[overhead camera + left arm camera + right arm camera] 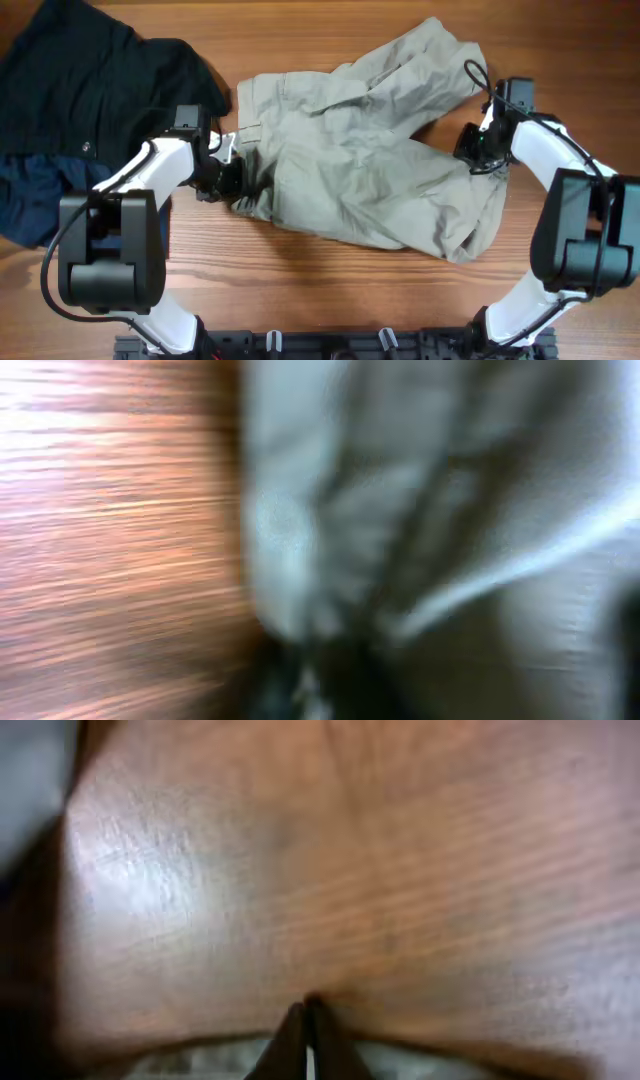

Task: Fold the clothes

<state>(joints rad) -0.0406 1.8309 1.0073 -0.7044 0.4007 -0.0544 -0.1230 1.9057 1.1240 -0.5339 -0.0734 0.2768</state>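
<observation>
The far leg splays away from the near leg, so my left gripper should keep hold of the waistband edge [252, 200] while my right gripper moves to the far leg.
The clothes [360, 150] are a pale khaki-grey wrinkled garment, spread across the middle of the wooden table [300, 290]. My left gripper [238, 183] is at its left edge by the waistband. The left wrist view is blurred. There the cloth [450, 510] fills the right side, and the dark jaws [320, 690] look shut with pale cloth between them. My right gripper [478, 152] is at the garment's right side, at the end of the front leg. In the right wrist view its fingers [308, 1020] are pressed together over a strip of the cloth [200, 1060].
A black garment [90, 80] lies at the far left. A navy blue garment [30, 200] lies below it at the left edge. Both are close to my left arm. Bare wood shows along the front and at the far right.
</observation>
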